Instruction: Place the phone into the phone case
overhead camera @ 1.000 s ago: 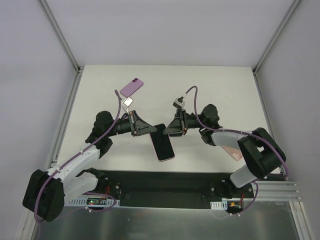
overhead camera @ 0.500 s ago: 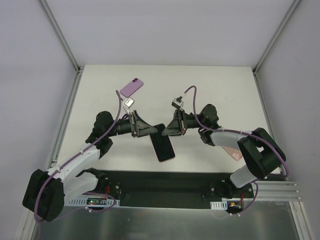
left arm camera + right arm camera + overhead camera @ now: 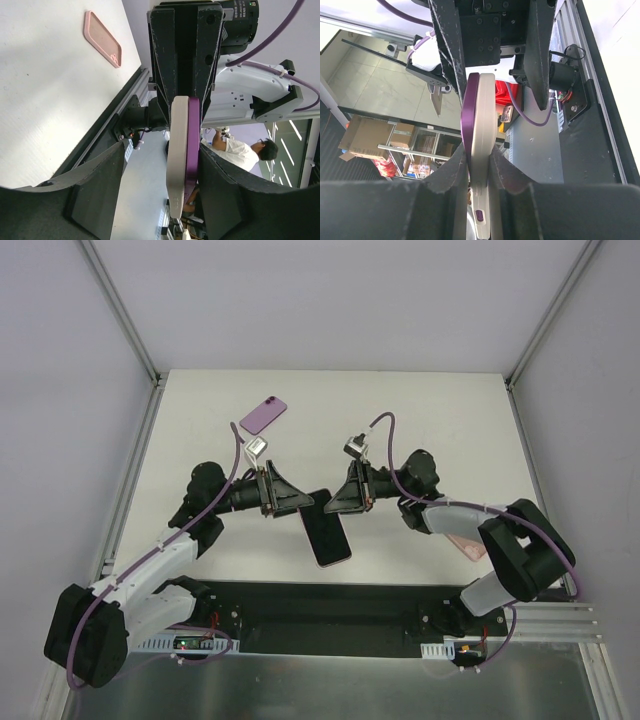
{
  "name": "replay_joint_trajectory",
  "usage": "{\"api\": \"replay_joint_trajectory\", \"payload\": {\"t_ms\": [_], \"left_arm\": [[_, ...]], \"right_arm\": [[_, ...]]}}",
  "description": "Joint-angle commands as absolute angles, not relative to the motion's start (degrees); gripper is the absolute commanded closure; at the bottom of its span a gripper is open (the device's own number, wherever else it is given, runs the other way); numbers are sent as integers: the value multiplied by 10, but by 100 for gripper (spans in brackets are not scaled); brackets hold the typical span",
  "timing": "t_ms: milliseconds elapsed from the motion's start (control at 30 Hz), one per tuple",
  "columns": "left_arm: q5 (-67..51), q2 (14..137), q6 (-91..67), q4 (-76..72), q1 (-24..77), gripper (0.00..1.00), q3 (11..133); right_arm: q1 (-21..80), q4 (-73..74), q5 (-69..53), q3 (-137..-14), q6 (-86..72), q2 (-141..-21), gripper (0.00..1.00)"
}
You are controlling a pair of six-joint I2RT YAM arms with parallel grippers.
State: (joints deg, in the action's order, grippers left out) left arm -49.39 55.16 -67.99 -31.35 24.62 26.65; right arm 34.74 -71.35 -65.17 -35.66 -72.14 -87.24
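I can see the purple phone sits proud of the cream case at this corner, so I will grip both across their thickness (image 3: 185, 162) with my left gripper and squeeze the phone in.
The phone (image 3: 327, 532), dark screen up, hangs tilted just above the table between both arms. Edge-on, its purple body (image 3: 468, 110) lies on a cream phone case (image 3: 483, 115) on the table side. My right gripper (image 3: 477, 152) is shut on the stacked pair at the far right corner (image 3: 335, 505). My left gripper (image 3: 300, 502) stands open around the opposite corner. In the left wrist view one finger (image 3: 220, 175) lies close against the purple phone (image 3: 193, 135). The other finger (image 3: 100, 175) stands well away from the cream case (image 3: 177, 150).
A purple phone-shaped item (image 3: 263, 414) lies at the back left of the white table (image 3: 450, 430). A pink case (image 3: 462, 543) lies near the right arm's elbow and also shows in the left wrist view (image 3: 102, 39). The black base rail (image 3: 330, 610) runs along the near edge.
My left gripper's jaws have spread apart from the phone. My right gripper has closed onto the phone and case and shifted slightly left. The phone has barely moved.
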Motion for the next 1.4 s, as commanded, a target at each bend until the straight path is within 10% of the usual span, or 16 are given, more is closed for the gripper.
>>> {"api": "replay_joint_trajectory", "payload": {"t_ms": [0, 300, 633, 900, 1100, 1367], "left_arm": [[-500, 531, -688, -333, 240, 42, 280], [-505, 515, -694, -351, 240, 52, 268], [-507, 516, -686, -352, 240, 100, 263], [-509, 526, -642, -298, 243, 100, 269], [-520, 530, -639, -296, 243, 76, 269], [-511, 526, -710, -366, 243, 50, 265]], "right_arm": [[351, -877, -648, -357, -718, -836, 91], [351, -878, -645, -350, -718, -841, 91], [351, -877, -642, -350, -723, -837, 81], [351, -877, -630, -390, -744, -851, 59], [351, -878, -628, -410, -749, -859, 86], [351, -878, -647, -398, -735, -841, 91]]}}
